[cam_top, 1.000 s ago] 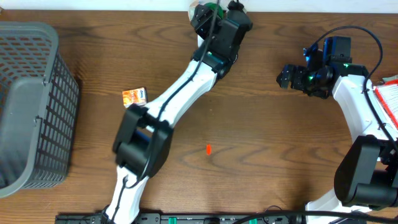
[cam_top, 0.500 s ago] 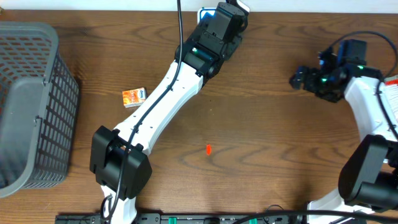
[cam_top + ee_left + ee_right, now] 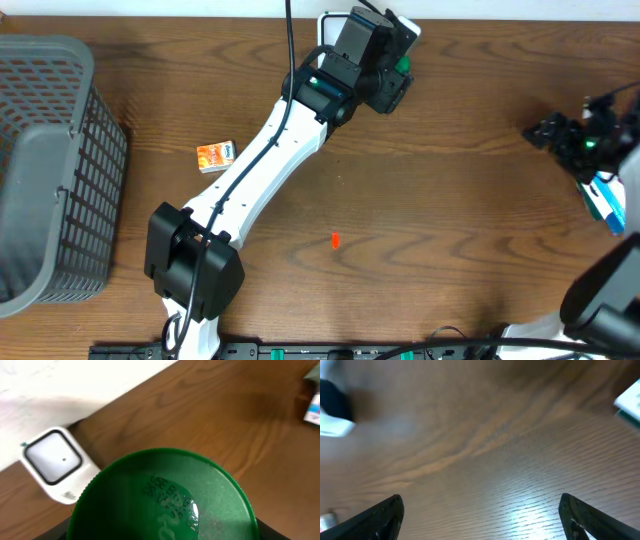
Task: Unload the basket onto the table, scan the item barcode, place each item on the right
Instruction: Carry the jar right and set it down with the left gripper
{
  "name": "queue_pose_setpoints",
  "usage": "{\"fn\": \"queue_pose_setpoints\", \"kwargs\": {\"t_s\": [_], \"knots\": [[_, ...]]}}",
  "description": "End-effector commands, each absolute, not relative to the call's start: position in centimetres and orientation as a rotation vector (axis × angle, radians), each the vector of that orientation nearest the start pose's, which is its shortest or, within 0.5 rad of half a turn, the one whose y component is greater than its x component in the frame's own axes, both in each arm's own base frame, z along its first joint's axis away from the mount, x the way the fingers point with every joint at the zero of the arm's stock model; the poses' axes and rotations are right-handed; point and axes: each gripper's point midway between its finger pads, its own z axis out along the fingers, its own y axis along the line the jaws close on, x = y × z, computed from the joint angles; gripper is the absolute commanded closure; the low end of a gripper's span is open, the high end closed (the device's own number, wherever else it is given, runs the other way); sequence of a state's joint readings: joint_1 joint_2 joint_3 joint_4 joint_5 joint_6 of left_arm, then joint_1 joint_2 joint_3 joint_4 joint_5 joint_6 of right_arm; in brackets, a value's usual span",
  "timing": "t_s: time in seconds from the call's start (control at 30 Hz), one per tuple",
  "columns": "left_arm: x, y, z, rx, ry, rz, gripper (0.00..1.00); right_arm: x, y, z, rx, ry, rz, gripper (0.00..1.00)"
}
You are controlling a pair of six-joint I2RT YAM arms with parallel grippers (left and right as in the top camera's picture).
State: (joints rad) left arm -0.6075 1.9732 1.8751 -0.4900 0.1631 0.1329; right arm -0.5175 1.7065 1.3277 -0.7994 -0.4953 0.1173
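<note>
Next, my left gripper lets go of the small jar on the bare wood (image 3: pixel 440 134) between the scanner and the package, closer to the scanner.
The item is a container with a green ribbed lid (image 3: pixel 165 500) that fills the lower left wrist view. My left gripper (image 3: pixel 388 78) is shut on it at the table's far edge, and a bit of green (image 3: pixel 402 66) shows from above. The white barcode scanner (image 3: pixel 52 460) with its dark-framed window lies on the table just left of the lid; overhead, only its white edge (image 3: pixel 326 20) shows behind the arm. No barcode is visible. My right gripper (image 3: pixel 545 132) hangs open over bare wood at the right, its fingertips (image 3: pixel 385 515) wide apart.
A grey mesh basket (image 3: pixel 50 170) stands at the left edge. A small orange box (image 3: pixel 216 156) lies left of the left arm, and a red mark (image 3: pixel 335 239) is on the mid table. A blue-and-white package (image 3: pixel 605 200) lies at the right edge.
The left arm has lifted, drawn back a little and swung the green-lidded item rightward along the back edge. The right arm has drawn back toward the right edge.
</note>
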Motion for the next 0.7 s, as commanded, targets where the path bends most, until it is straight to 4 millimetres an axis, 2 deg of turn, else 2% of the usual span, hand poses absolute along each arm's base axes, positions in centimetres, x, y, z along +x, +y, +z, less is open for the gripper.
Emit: {"fn": "queue_pose_setpoints", "kwargs": {"t_s": [0.0,0.13,0.2,0.27,0.5,0.67], "knots": [[45.2,-37.0,26.1,0.9,1.976,-0.54,0.71,37.5,-12.1,18.3,0.594,2.394,0.578,0.02],[45.5,-38.0,24.3,0.885,2.006,-0.563,0.72,36.8,-11.7,21.5,0.546,2.329,0.543,0.01],[45.8,-38.5,23.1,0.848,2.038,-0.596,0.72,36.5,-11.3,22.6,0.524,2.305,0.547,0.01],[45.4,-39.4,21.9,0.883,2.047,-0.663,0.72,36.2,-11.1,23.3,0.514,2.292,0.537,0.01],[44.4,-41.5,16.8,0.907,2.148,-0.756,0.72,36.0,-11.0,23.9,0.507,2.282,0.528,0.01],[42.5,-43.9,15.4,0.969,2.147,-0.778,0.71,36.0,-11.0,23.9,0.506,2.282,0.528,0.01]]}}
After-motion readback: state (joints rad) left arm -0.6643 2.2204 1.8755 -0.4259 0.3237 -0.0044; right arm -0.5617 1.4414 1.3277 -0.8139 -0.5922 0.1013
